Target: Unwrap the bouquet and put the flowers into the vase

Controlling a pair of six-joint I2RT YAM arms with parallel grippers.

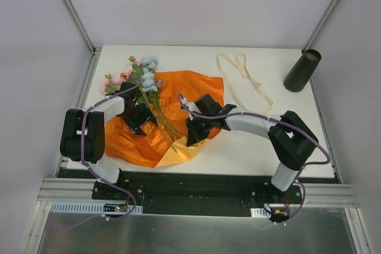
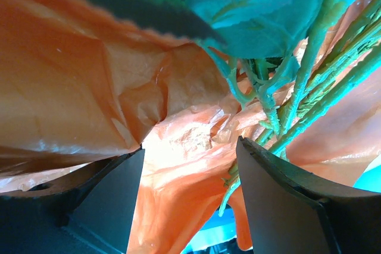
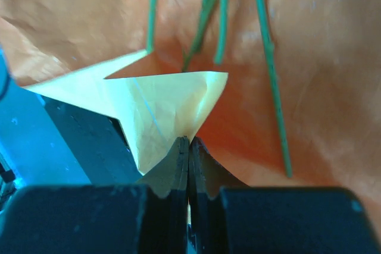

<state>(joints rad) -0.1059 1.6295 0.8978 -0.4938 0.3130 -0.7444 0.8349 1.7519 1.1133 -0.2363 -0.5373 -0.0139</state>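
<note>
The upper part of the stems [image 1: 144, 94], just below the blue blooms of the flowers, is the next place my left gripper will go to and close on.
The bouquet lies unwrapped: its orange paper [image 1: 178, 96] is spread flat on the table and the flowers [image 1: 144, 74] lie across it, blooms at the back left, stems [image 1: 165, 122] running to the front. My left gripper [image 1: 138, 116] stands open over the stems; in the left wrist view [image 2: 190, 147] the green stems [image 2: 309, 87] run beside the right finger [image 2: 286, 200], with orange paper between the jaws. My right gripper [image 1: 193, 132] is shut on the paper's upturned yellow underside [image 3: 172, 102], pinched at the fingertips [image 3: 189, 142]. The vase [image 1: 302, 70] stands at the back right.
The cream ribbon [image 1: 244, 81] lies loose on the white table [image 1: 268, 147] between the paper and the vase. Metal frame posts rise at both back corners, and the table's black front edge runs by the arm bases.
</note>
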